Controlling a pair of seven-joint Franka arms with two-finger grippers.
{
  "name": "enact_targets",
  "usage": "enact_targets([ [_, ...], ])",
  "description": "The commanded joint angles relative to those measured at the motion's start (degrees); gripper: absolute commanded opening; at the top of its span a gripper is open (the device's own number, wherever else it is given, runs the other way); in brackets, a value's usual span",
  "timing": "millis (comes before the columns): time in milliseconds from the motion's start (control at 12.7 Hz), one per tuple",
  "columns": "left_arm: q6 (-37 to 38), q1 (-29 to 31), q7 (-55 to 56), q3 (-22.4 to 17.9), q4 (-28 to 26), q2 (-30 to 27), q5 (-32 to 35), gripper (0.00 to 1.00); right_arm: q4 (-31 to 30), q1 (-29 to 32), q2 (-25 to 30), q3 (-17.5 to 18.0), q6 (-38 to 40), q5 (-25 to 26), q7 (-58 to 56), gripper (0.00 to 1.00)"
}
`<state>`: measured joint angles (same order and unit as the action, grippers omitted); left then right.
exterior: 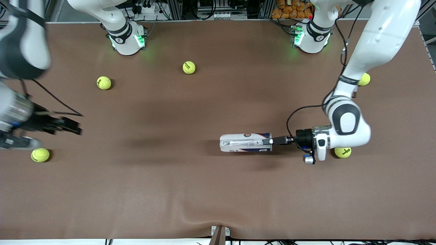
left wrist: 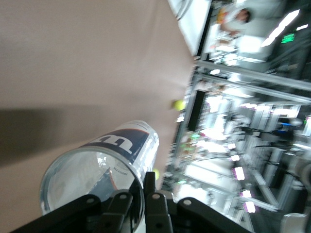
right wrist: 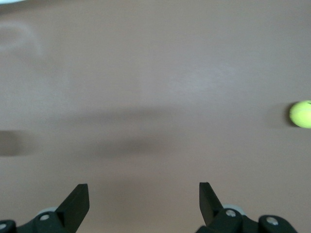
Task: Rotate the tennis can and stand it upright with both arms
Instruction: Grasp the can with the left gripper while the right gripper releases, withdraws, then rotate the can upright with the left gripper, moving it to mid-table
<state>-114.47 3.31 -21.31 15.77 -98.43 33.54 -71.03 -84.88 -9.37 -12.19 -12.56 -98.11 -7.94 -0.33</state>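
Note:
Next, I let go of the tennis can with my left gripper, upright on the bare brown table [exterior: 226, 127] beside the spot where its far end is.
The tennis can [exterior: 245, 142] lies on its side over the middle of the brown table, its open silver-rimmed end toward the left arm's end. My left gripper [exterior: 269, 141] is shut on that rim. In the left wrist view one finger is inside the clear can [left wrist: 104, 165] and one outside, pinching the wall at the gripper [left wrist: 146, 189]. The can is held well clear of the table. My right gripper [exterior: 76, 127] hangs open and empty over the right arm's end of the table, far from the can; its fingers [right wrist: 77, 201] are wide apart around the gripper's middle [right wrist: 144, 191].
Several yellow tennis balls lie loose: one [exterior: 342, 152] beside the left wrist, one [exterior: 364, 79] under the left forearm, one [exterior: 40, 154] beneath the right arm, and two [exterior: 104, 82] [exterior: 189, 67] near the bases. One ball [right wrist: 301, 114] shows in the right wrist view.

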Motion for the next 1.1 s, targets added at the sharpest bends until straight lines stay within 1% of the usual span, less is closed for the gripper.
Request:
enact_targets([
  [0, -0.50, -0.84, 13.43, -0.47, 3.59, -2.86, 12.62, 0.00, -3.01, 7.94, 7.78, 8.58, 3.87, 3.71, -0.19, 1.00],
  [79, -0.50, -1.02, 18.62, -0.04, 5.34, -3.13, 17.45, 0.00, -3.01, 9.70, 9.62, 9.99, 5.80, 3.89, -1.32, 1.00],
  [157, -0.50, -1.37, 22.77, 0.31, 6.75, -3.13, 21.94, 0.00, -3.01, 10.15, 10.69, 10.01, 7.21, 3.98, -1.77, 1.00],
  [315, -0.32, -4.17, 31.12, 0.67, 10.00, -3.13, 31.34, 0.00, -3.01, 11.55, 12.71, 10.09, 9.41, 3.98, -3.17, 1.00],
  [394, -0.15, -5.41, 35.59, 0.76, 11.50, -3.48, 36.87, 0.00, -3.09, 12.96, 13.59, 11.66, 10.99, 4.16, -3.18, 1.00],
  [472, 0.20, -6.81, 39.82, 0.84, 12.82, -3.66, 41.89, 0.00, -3.01, 14.10, 14.21, 13.16, 12.05, 5.55, -2.83, 1.00],
  [551, 0.38, -8.74, 43.77, 0.76, 14.22, -3.83, 45.68, 0.00, -2.66, 14.20, 14.39, 13.69, 12.76, 6.70, -2.57, 1.00],
  [944, 0.38, -23.41, 64.60, 0.41, 18.89, -3.14, 65.28, 0.00, -2.39, 13.67, 14.48, 13.35, 16.80, 8.64, 0.07, 1.00],
  [1023, 0.30, -26.13, 66.38, 0.23, 19.15, -3.13, 67.93, 0.00, -1.52, 13.85, 14.22, 13.26, 16.81, 8.55, 0.07, 1.00],
])
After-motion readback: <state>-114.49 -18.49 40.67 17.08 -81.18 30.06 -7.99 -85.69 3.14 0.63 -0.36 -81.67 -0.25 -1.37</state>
